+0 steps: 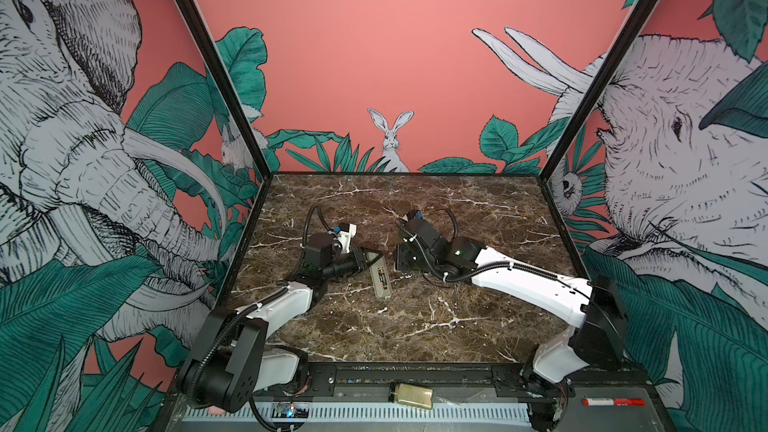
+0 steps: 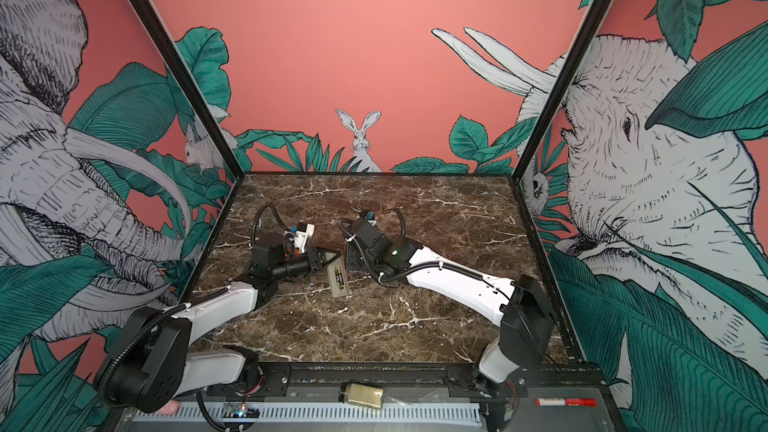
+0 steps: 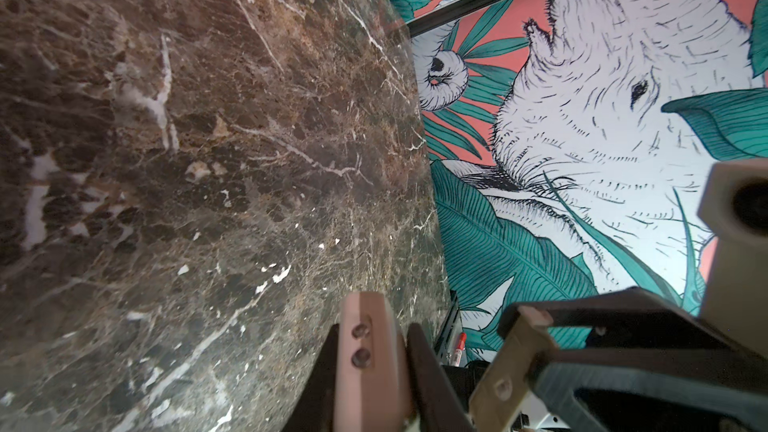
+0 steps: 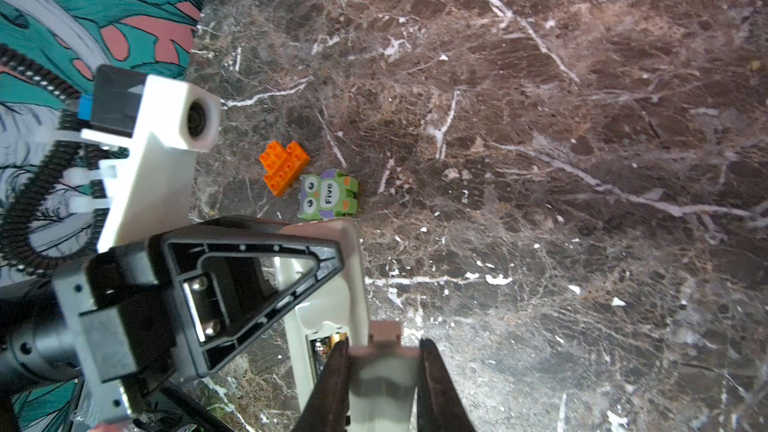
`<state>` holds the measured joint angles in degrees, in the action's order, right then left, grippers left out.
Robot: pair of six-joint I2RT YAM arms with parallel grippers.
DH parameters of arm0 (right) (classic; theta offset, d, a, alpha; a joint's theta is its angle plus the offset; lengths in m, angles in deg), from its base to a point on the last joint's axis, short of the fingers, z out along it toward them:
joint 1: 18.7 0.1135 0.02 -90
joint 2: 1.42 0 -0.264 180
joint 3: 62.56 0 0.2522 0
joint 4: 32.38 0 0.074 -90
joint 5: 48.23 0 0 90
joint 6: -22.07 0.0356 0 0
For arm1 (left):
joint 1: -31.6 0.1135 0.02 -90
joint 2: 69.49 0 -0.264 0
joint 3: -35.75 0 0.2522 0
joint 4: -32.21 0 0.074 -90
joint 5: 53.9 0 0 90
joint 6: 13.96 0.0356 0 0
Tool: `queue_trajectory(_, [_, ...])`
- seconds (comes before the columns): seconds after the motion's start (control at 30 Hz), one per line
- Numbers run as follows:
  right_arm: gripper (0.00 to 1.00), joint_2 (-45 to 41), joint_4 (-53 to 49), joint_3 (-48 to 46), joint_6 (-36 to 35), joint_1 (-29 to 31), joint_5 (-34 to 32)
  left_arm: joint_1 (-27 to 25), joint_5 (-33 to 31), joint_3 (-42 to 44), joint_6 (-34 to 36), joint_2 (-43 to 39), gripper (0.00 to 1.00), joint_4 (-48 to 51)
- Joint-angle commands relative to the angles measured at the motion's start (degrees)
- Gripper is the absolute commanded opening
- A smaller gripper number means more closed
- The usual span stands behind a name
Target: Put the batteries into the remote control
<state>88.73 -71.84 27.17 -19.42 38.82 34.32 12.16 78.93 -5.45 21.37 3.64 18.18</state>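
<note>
The pale flat piece will go down from my right gripper onto the bare marble (image 1: 425, 297) (image 4: 532, 382) beside the remote control's near end.
The remote control (image 1: 381, 286) (image 2: 339, 284) is held back up above mid-table, with its battery recess uncovered. Both batteries (image 1: 383, 280) (image 2: 338, 275) sit side by side in the recess. In the right wrist view one brassy battery end (image 4: 322, 351) shows in the pale remote (image 4: 332, 297). My left gripper (image 1: 368, 258) (image 3: 374, 320) is shut on the remote's far end, holding it. Its triangular finger (image 4: 328, 261) covers that end. My right gripper (image 1: 400, 261) (image 4: 384, 347) hovers just right of the remote, shut on a pale flat piece that looks like the battery cover (image 4: 382, 380).
An orange brick cluster (image 4: 284, 166) and a green owl block (image 4: 328, 195) lie beyond the remote, beside my left gripper. A jar (image 1: 410, 392) and a red marker (image 1: 613, 401) rest on the front rail. Printed walls close in three sides.
</note>
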Motion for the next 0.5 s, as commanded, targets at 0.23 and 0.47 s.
queue_trajectory(0.23, [0.04, -0.02, 5.37, -0.40, -2.81, 1.18, 0.30, 0.28, 1.09, -2.75, -4.29, 1.14, 0.00, -4.72])
queue_trajectory(0.47, [0.02, 0.80, 3.62, 0.68, -2.99, 1.22, -0.40, 0.28, 1.09, -2.55, -4.71, 1.15, 0.00, -5.08])
